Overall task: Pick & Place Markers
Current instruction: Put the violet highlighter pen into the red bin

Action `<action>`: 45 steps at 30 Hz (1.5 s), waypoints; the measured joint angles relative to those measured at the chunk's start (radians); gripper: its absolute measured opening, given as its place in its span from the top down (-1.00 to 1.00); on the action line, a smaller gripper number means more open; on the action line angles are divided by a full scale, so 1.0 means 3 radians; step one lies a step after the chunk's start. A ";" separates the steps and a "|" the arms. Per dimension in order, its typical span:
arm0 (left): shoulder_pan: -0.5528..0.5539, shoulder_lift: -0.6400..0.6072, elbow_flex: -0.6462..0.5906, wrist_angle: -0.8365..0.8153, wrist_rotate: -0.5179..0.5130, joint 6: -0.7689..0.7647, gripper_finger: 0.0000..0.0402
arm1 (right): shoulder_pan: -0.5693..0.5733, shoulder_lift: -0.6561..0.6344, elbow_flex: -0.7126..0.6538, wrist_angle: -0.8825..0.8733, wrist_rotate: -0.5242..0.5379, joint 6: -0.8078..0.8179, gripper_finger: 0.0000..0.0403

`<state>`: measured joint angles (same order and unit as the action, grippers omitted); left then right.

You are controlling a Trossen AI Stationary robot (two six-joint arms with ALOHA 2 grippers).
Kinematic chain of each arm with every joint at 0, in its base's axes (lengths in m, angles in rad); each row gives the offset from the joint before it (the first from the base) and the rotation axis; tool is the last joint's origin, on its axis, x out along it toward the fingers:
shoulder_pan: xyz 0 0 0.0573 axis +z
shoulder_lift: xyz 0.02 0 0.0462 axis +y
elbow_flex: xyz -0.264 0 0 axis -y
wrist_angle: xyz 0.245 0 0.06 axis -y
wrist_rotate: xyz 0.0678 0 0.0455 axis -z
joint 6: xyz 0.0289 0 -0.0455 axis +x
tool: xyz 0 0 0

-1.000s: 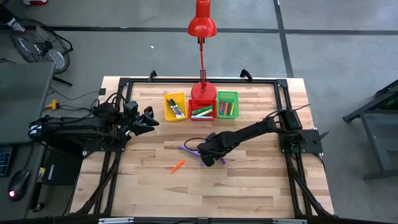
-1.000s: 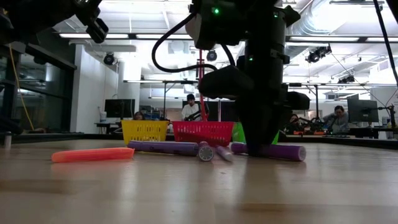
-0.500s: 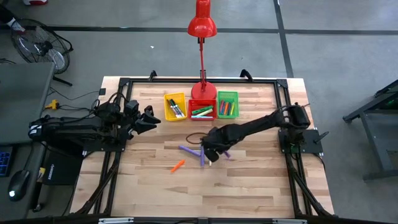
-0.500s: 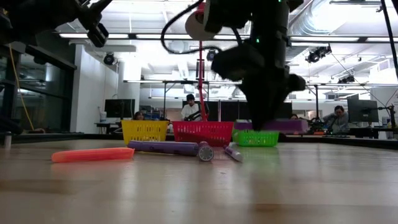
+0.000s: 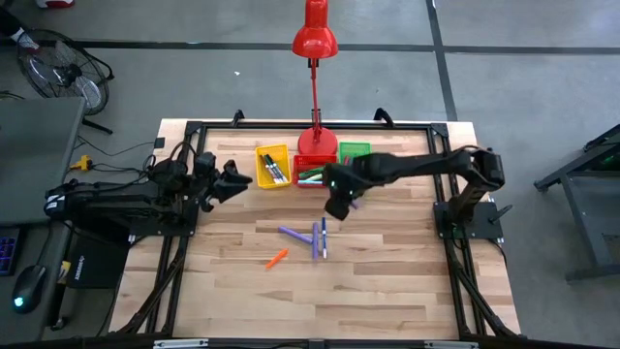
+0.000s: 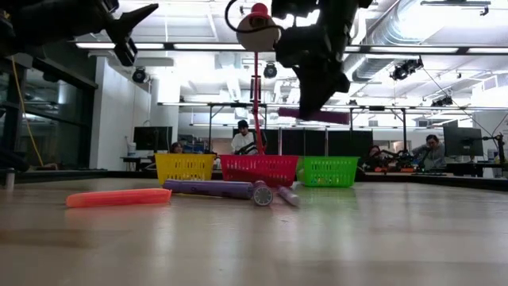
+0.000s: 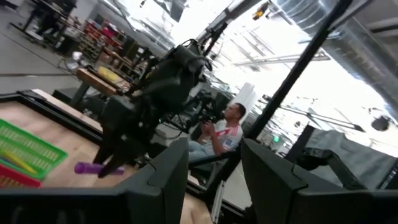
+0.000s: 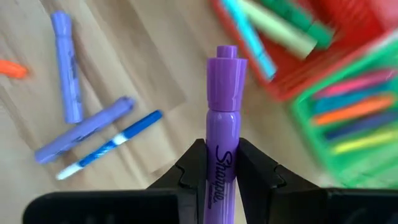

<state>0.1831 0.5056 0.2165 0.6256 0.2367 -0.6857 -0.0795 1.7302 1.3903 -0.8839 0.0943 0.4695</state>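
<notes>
I need to use my right gripper to set the purple marker down on the green marker in the red bin (image 5: 310, 174) (image 8: 301, 22).
My right gripper (image 5: 339, 206) hangs above the table just in front of the red bin (image 5: 312, 174), shut on a purple marker (image 8: 222, 106), which also shows high up in the low view as a purple marker (image 6: 314, 116). Two purple markers (image 5: 294, 234), a blue marker (image 5: 323, 237) and an orange marker (image 5: 277, 258) lie flat on the wood at mid-table. My left gripper (image 5: 232, 182) waits open at the table's left, above the surface, and shows in its own view as the left gripper (image 7: 214, 180) with nothing between its fingers. My right gripper pinches the purple marker's printed barrel (image 8: 219, 163) between its two fingers (image 8: 190, 169). The fingers come steeply from above and lie across the marker. The marker's stepped end (image 8: 226, 55) sticks out past them. It is lifted clear and about level.
A yellow bin (image 5: 272, 166), the red bin and a green bin (image 5: 355, 149) stand in a row at the far side, each with markers inside. A red desk lamp (image 5: 315, 39) rises behind the red bin. People sit in the room beyond the table.
My right gripper has risen from the table with the purple marker and gone toward the far edge, to just before the bins, rolling its wrist on the way. The marker is lifted clear and stays about level. My left gripper has tipped a little in place.
</notes>
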 joint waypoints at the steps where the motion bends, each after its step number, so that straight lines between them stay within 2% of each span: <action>1: 0.0000 0.0000 0.0000 0.0002 -0.0032 0.0000 0.27 | -0.0062 -0.0022 0.0000 0.0023 -0.0007 -0.0136 0.72; 11: 0.0000 0.0000 0.0000 0.0003 -0.0327 0.0000 0.27 | -0.0707 -0.0009 0.0001 0.0683 -0.0547 -0.1459 0.72; 18: -0.0001 0.0000 0.0000 0.0032 -0.0393 -0.0092 0.27 | -0.0947 0.0172 0.0006 0.1175 -0.0917 -0.2016 0.72; 23: 0.0001 0.0000 0.0000 0.0046 -0.0474 -0.0154 0.27 | -0.1002 0.0398 0.0050 0.1373 -0.1045 -0.2190 0.72; 28: 0.0001 0.0000 0.0000 0.0044 -0.0501 -0.0260 0.27 | -0.1004 0.0648 0.0290 0.1430 -0.1105 -0.2379 0.72; 36: 0.0001 0.0000 0.0000 0.0041 -0.0511 -0.0312 0.27 | -0.1002 0.0957 0.0620 0.0968 -0.1017 -0.2509 0.72; 45: 0.0001 0.0000 0.0000 0.0038 -0.0511 -0.0355 0.27 | -0.0971 0.1125 0.0899 0.0870 -0.0994 -0.2653 0.72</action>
<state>0.1833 0.5056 0.2165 0.6369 0.0834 -0.7922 -0.3708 2.0678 1.6599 -0.6230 -0.2039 -0.3263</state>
